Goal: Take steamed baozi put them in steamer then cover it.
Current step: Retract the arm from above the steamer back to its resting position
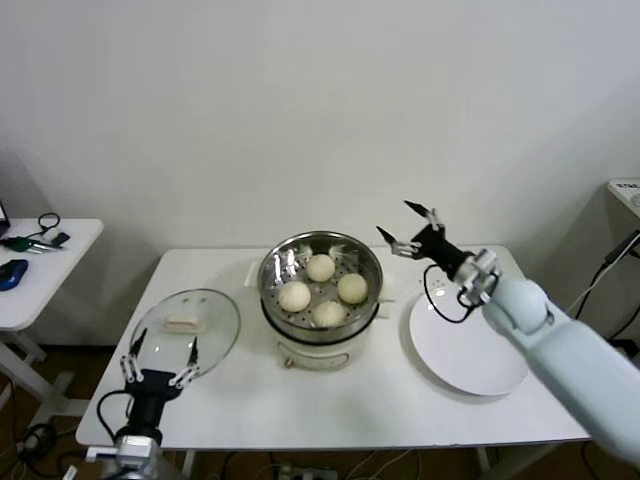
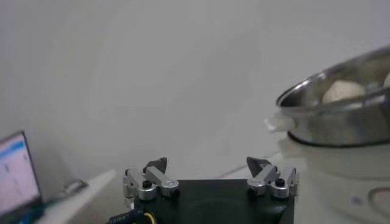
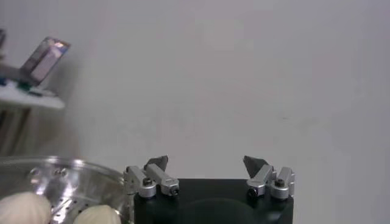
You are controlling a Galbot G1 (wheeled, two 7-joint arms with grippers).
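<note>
The steamer needs covering, so its glass cover should next have my left gripper go to the middle of the whitish handle (image 1: 183,324) on it and close there.
Several off-white baozi (image 1: 320,267) lie in the shiny steamer (image 1: 283,262) on its white pot base at the table's middle. The glass cover (image 1: 215,318) lies flat on the table to its left, with its whitish handle up. My left gripper (image 1: 169,337) is open and empty at the cover's near edge. My right gripper (image 1: 392,217) is open and empty, raised just right of the steamer's rim. The left wrist view shows that gripper (image 2: 209,163) with wide jaws, plus the steamer (image 2: 341,125) and a baozi (image 2: 342,91) off to one side. The right wrist view shows its gripper (image 3: 206,161) right of the steamer (image 3: 67,179).
An empty white plate (image 1: 470,350) lies on the table's right side, under my right forearm. A small side table (image 1: 45,265) with cables and gadgets stands to the far left. A wall stands close behind the table.
</note>
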